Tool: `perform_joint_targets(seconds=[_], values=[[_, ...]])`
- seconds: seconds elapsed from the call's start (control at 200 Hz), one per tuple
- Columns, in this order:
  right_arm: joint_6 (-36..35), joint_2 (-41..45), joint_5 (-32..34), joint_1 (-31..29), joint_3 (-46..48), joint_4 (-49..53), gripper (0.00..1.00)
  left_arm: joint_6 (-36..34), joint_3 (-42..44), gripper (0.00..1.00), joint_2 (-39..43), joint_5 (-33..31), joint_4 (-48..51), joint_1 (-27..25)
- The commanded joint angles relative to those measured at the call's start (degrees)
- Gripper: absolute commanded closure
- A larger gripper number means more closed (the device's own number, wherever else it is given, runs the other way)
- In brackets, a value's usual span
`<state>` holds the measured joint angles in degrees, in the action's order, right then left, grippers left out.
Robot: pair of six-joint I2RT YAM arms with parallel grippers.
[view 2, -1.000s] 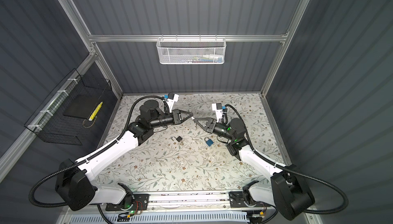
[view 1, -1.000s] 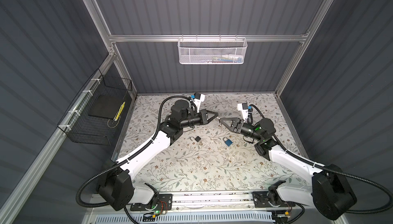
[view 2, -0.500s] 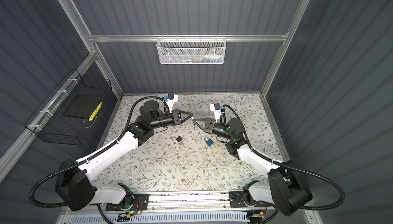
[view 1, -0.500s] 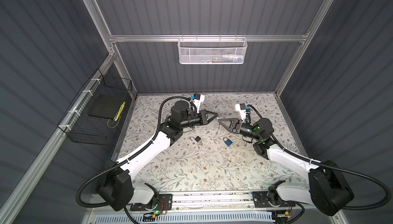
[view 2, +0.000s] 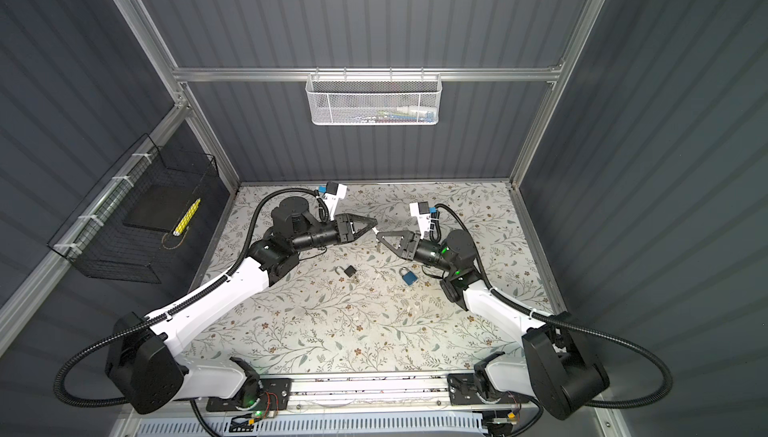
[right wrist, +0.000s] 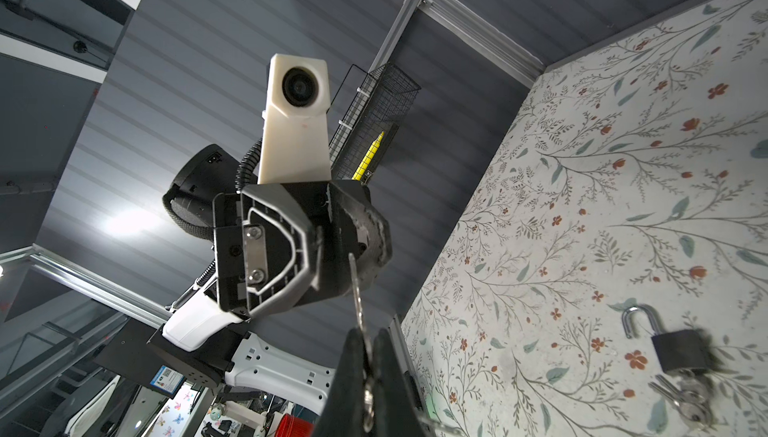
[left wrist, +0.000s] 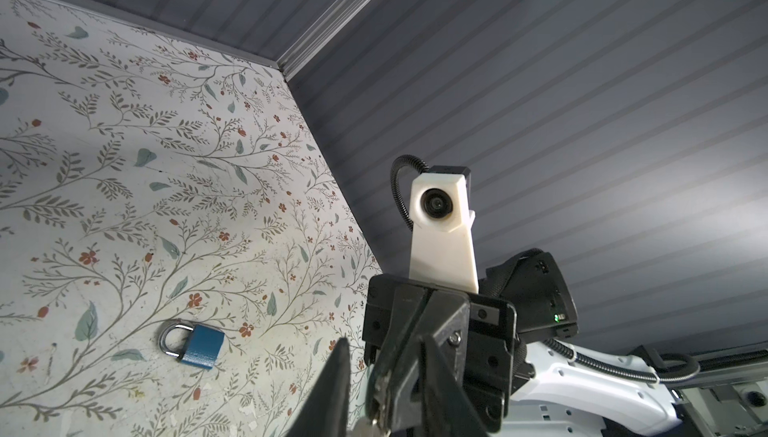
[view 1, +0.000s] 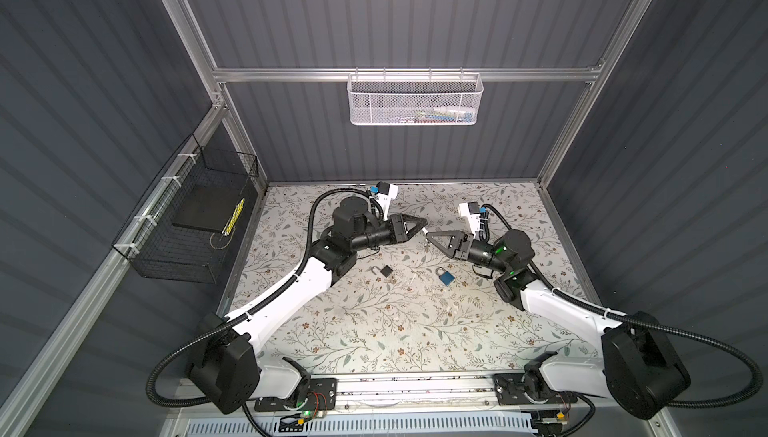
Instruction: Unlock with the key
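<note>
The key's head is in my right gripper and the blade points at my left gripper, so my left gripper should back off and grip the blue padlock's body point(view 1: 446, 278).
My two grippers meet tip to tip above the back middle of the floral table point(view 1: 374, 331). The small silver key point(right wrist: 356, 289) stands edge-on between the fingers of my right gripper point(right wrist: 368, 335), which is shut on its head and ring. Its blade reaches up between the parted fingers of my left gripper point(right wrist: 328, 239), which is open a little around it. In both top views the left gripper point(view 1: 423, 223) and the right gripper point(view 1: 428, 234) almost touch. A blue padlock point(view 1: 446, 277), shackle closed, lies flat on the table below the right gripper and also shows in the left wrist view point(left wrist: 195, 345).
A black padlock point(view 1: 384, 271) lies left of the blue one, its shackle open and a bunch of keys point(right wrist: 685, 401) hanging from it. A white mesh basket point(view 1: 415, 100) hangs on the back wall. A black wire basket point(view 1: 187, 223) hangs on the left wall.
The right gripper has moved in to the left gripper's tip and shut on the key. The left gripper's fingers, shut before, have parted slightly.
</note>
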<state>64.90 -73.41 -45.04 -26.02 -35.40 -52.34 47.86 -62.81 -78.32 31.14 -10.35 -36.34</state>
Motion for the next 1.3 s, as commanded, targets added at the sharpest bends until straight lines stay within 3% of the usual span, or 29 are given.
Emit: perform_joint_targets(seconds=[0.0,0.175,0.43,0.5,0.64,0.735,1.035,1.291], values=[[-2.0,1.2,0.3,-0.1,-1.7,0.8,1.00,0.0,0.4,0.73,1.1,1.8,-0.7,-0.2],[-2.8,1.6,0.7,-0.1,-1.7,1.8,1.00,1.1,0.4,1.00,0.3,3.6,-2.4,-0.2],[-4.5,2.5,1.3,0.0,-1.9,4.7,1.00,0.7,0.2,1.00,0.4,3.1,-2.0,-0.3],[-5.3,3.2,1.6,0.3,-1.8,6.1,1.00,0.2,-0.1,0.66,0.5,1.5,0.1,-0.2],[-7.6,6.1,3.1,1.6,-0.5,11.0,1.00,-2.2,-0.5,0.37,1.0,-4.1,6.4,-0.2],[-9.1,8.4,4.1,2.8,0.8,14.8,1.00,-3.4,-0.9,0.36,0.6,-6.7,10.6,-0.2],[-12.3,15.8,7.4,5.3,4.7,23.3,1.00,-4.0,-1.0,0.32,-3.3,-7.0,15.4,-0.1],[-17.0,23.9,13.2,9.3,6.4,36.9,1.00,-3.6,-5.4,0.34,-11.3,-5.7,24.7,-1.7]])
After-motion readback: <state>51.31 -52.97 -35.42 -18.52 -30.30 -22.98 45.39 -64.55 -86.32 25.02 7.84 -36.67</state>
